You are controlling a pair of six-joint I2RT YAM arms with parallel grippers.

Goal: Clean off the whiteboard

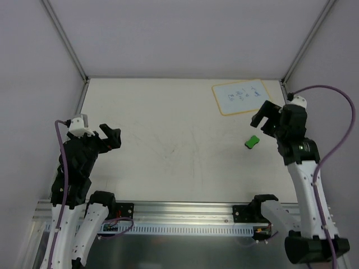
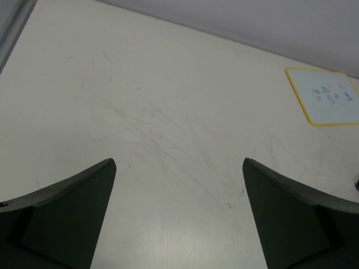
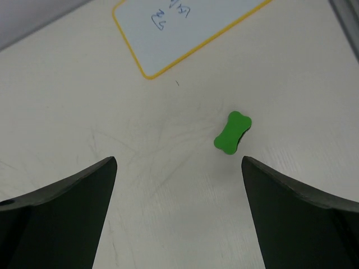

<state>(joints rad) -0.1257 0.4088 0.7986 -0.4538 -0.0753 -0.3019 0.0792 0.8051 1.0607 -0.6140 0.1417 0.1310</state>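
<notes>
It's too early for my right gripper to close on the green eraser (image 1: 252, 142) (image 3: 233, 133), because the whiteboard is still at the far right and needs to come to the middle of the table first.
The whiteboard (image 1: 242, 96), white with a yellow-orange rim and dark handwritten marks, lies flat at the far right of the table; it also shows in the left wrist view (image 2: 331, 96) and the right wrist view (image 3: 185, 28). A small green bone-shaped eraser (image 1: 251, 142) lies on the table in front of it, seen in the right wrist view (image 3: 232, 133). My right gripper (image 1: 263, 119) is open and empty, held above the table just right of the eraser and near the board's front edge. My left gripper (image 1: 112, 137) is open and empty at the left side, far from both.
The cream table top (image 1: 168, 140) has faint scuff marks in the middle. Grey enclosure walls and metal posts (image 1: 64, 39) border the table on three sides. A metal rail (image 1: 185, 216) with the arm bases runs along the near edge.
</notes>
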